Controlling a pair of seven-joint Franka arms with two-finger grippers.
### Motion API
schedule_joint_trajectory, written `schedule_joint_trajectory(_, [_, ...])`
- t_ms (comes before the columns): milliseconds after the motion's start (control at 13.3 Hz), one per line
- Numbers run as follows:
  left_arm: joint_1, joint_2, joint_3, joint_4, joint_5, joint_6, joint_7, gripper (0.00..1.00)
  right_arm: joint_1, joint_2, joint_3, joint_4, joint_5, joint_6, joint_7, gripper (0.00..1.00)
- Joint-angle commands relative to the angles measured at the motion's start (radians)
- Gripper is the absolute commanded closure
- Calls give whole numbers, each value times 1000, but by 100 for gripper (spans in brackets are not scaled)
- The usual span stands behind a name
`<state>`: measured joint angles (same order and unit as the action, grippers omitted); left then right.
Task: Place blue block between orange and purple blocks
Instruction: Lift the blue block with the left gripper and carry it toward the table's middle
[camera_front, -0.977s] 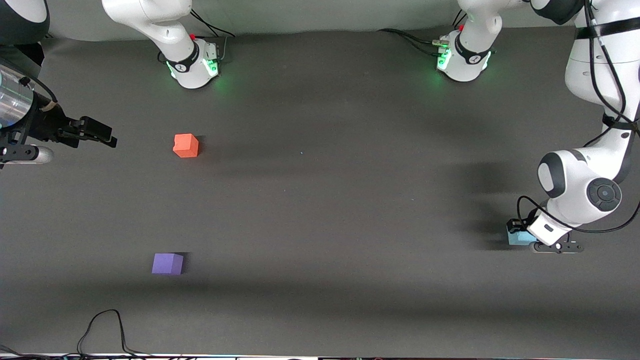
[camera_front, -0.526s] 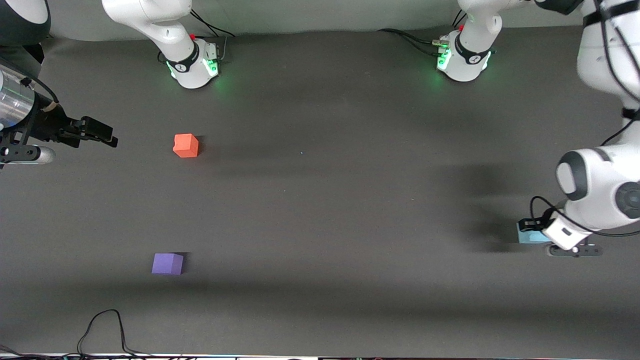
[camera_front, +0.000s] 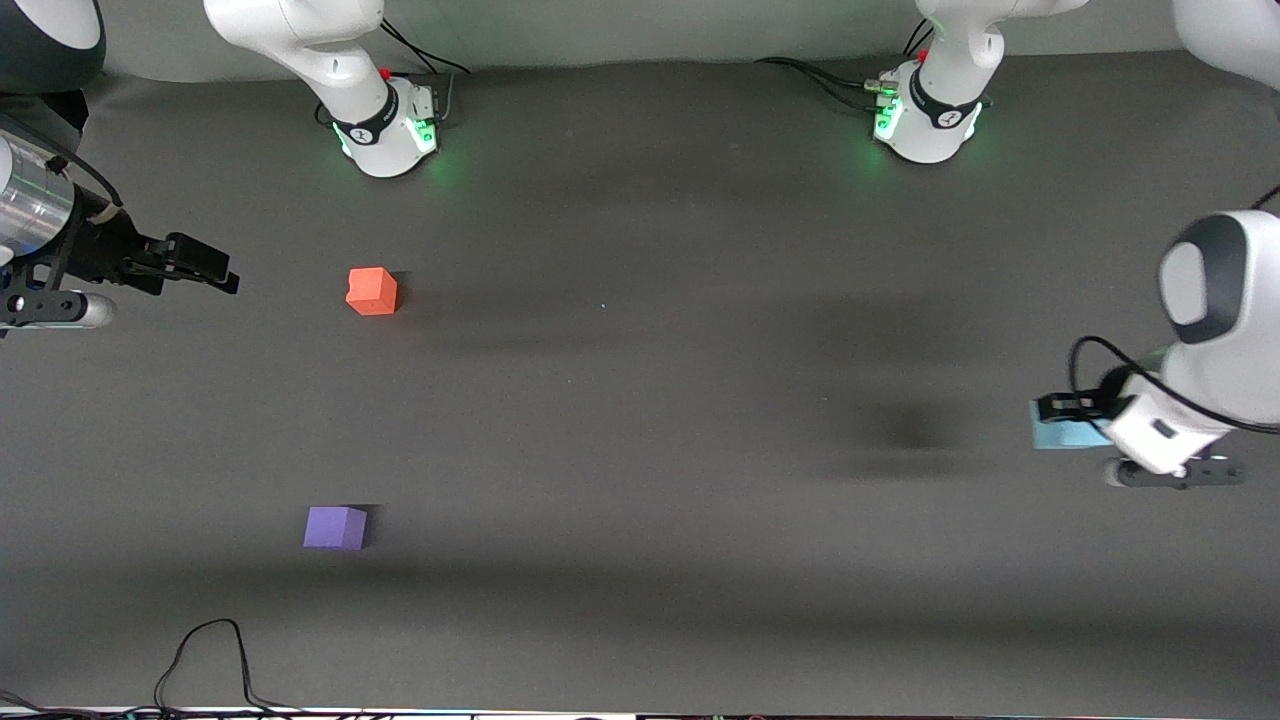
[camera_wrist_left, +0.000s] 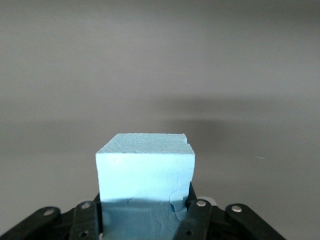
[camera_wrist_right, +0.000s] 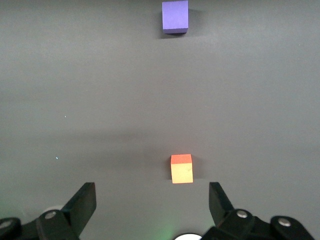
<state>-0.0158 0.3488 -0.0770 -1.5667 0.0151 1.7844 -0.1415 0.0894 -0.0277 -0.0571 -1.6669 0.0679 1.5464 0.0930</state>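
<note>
The blue block, now held above the table, will be let go by my left gripper on the bare middle of the table (camera_front: 630, 376), short of the orange block.
My left gripper (camera_front: 1070, 420) is shut on the blue block (camera_front: 1062, 435) and holds it above the table at the left arm's end. The left wrist view shows the sky-blue cube (camera_wrist_left: 145, 167) clamped between both fingers, bare table under it. The orange block (camera_front: 371, 291) lies at the right arm's end. The purple block (camera_front: 335, 527) lies nearer the front camera than the orange one, a wide gap between them. My right gripper (camera_front: 205, 272) is open and empty, held in the air beside the orange block; its wrist view shows the orange block (camera_wrist_right: 181, 168) and the purple block (camera_wrist_right: 175, 16).
A black cable (camera_front: 215, 655) loops on the table's front edge near the purple block. The arm bases (camera_front: 385, 125) stand along the edge farthest from the front camera. The table (camera_front: 650, 400) is dark grey cloth.
My left gripper has lifted the blue block off the table and risen with it. The right arm has edged slightly toward the orange block; the orange block and the purple block have not moved.
</note>
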Motion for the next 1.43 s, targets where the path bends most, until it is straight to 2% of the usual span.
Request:
schedule_joint_trajectory(0, [-122,24,-75,77,3,-53,-261,82,4,-20,-1,-27,1,-3,-3,0])
schedule_joint_trajectory(150, [-231,79,-104,149,6,-45,-436,82,4,-20,-1,-34,1,-2,-3,0])
schedule_joint_trajectory(300, [-356,148,-104,227,5,-42,-556,82,6,-20,0,-39,1,1,-1,0])
schedule_joint_trajectory(526, [-482,232,-103,313,12,-33,-650,82,6,-15,0,-47,1,8,-1,0])
schedule_joint_trajectory(751, [-605,297,-101,320,23,105,-739,82,6,-15,0,-53,1,12,-1,0])
schedule_joint_trajectory(1127, [-768,447,-87,317,118,282,-866,80,6,-12,0,-59,1,21,-3,0])
schedule_joint_trajectory(1352, [-777,533,-86,313,164,351,-889,80,6,-12,0,-59,-2,21,-3,0])
